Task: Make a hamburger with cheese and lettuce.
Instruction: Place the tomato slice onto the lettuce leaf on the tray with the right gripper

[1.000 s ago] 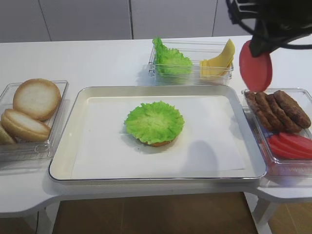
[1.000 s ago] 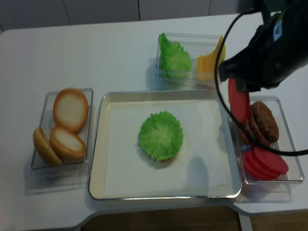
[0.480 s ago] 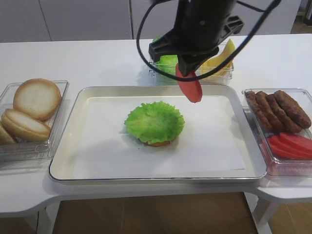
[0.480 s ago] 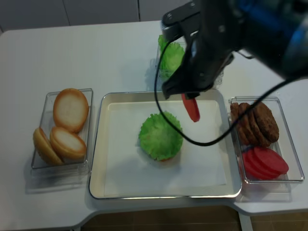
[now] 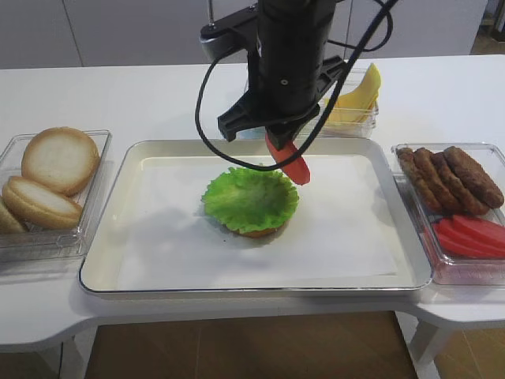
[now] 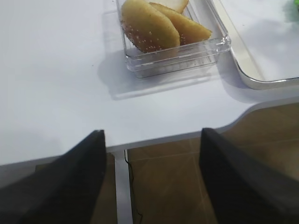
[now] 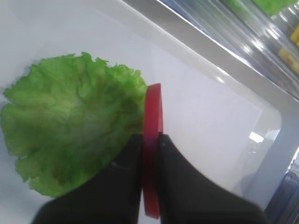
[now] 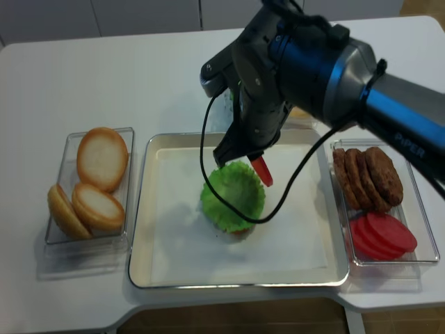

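Observation:
Next, my right gripper releases the red slice on the middle of the ruffled green lettuce leaf (image 8: pixel 234 200) (image 7: pixel 86 129).
The hamburger (image 5: pixel 250 199) is a bun base under a ruffled green lettuce leaf (image 8: pixel 233 197), lying mid-tray on white paper. My right gripper (image 5: pixel 282 150) hangs just above the leaf's back right edge, shut on a red round slice (image 5: pixel 292 163) that stands on edge. In the right wrist view the slice (image 7: pixel 153 116) is pinched between the dark fingers (image 7: pixel 126 154), right beside the lettuce (image 7: pixel 70 135). The yellow cheese (image 5: pixel 355 95) stands in the clear box behind the tray. My left gripper (image 6: pixel 152 172) is open and empty over the table's front edge.
The metal tray (image 5: pixel 102 260) fills the middle. A clear box of bun halves (image 5: pixel 47 181) sits to its left, also seen from the left wrist (image 6: pixel 159 28). On the right a box (image 5: pixel 410 150) holds brown patties (image 5: pixel 454 178) and red slices (image 5: pixel 469 233).
My right arm swung left from above the right-hand box to over the tray, carrying the red slice down to the lettuce's edge.

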You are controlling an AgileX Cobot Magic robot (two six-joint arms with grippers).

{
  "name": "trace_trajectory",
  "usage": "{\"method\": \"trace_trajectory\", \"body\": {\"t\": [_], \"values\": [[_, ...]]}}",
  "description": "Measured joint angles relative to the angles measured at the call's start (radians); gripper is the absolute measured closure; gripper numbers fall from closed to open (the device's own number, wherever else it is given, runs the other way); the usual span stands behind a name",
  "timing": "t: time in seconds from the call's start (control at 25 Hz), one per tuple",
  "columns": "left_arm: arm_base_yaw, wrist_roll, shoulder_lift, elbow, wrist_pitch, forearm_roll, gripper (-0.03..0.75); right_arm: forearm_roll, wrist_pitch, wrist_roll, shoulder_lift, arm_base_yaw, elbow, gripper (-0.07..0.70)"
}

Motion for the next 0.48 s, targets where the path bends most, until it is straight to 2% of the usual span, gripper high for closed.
{"method": "trace_trajectory", "body": {"t": [0.48], "values": [[0.0, 0.0, 0.0, 0.0, 0.0, 0.0, 0.248, -0.082, -0.022, -0.012, 0.011, 0.088, -0.002, 0.559]]}}
